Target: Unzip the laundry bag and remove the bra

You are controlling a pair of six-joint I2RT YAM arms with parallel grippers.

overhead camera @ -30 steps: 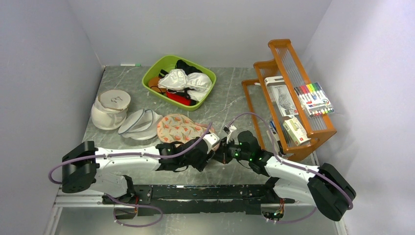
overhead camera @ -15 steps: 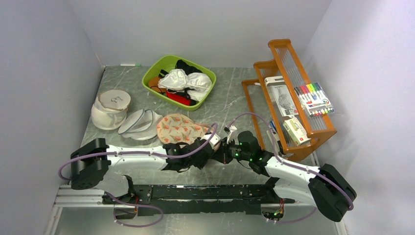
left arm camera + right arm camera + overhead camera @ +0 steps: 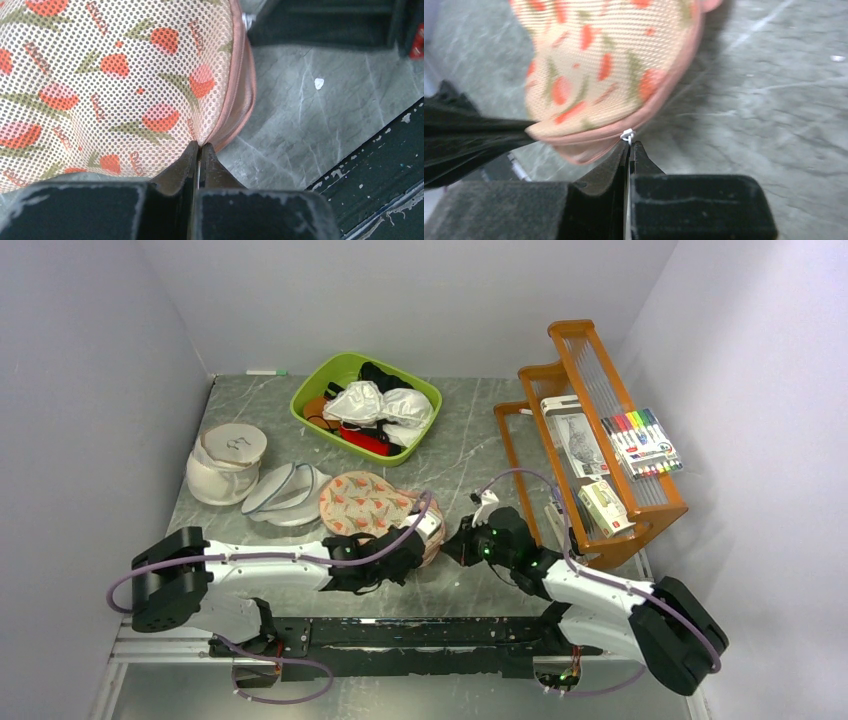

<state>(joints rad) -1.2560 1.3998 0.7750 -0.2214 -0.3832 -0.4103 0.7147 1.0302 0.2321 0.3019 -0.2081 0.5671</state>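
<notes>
The bag's pink edge bows in my left gripper's pinch far from the zip pull, so it should open and take the bag's edge nearer the zip pull (image 3: 238, 52).
The laundry bag (image 3: 365, 502), a pale pink pouch with orange-red flowers, lies mid-table. My left gripper (image 3: 425, 532) is at its near right end, and the left wrist view has that gripper (image 3: 200, 146) shut on the pink edge of the bag (image 3: 115, 80) beside the zip. My right gripper (image 3: 457, 540) meets the same end from the right. In the right wrist view it (image 3: 630, 143) is shut on the small white zip pull (image 3: 627, 135) at the seam of the bag (image 3: 609, 60). The bra is hidden.
A green bin (image 3: 307, 392) with white bras and dark items stands at the back. Round white mesh bags (image 3: 225, 465) (image 3: 285, 490) lie left of the pouch. An orange wooden rack (image 3: 590, 450) holding markers (image 3: 640, 440) and boxes stands at the right.
My left gripper has gone from open to shut on the bag's edge, and its arm has shifted a little. The right gripper stays shut and has edged slightly away to the right.
</notes>
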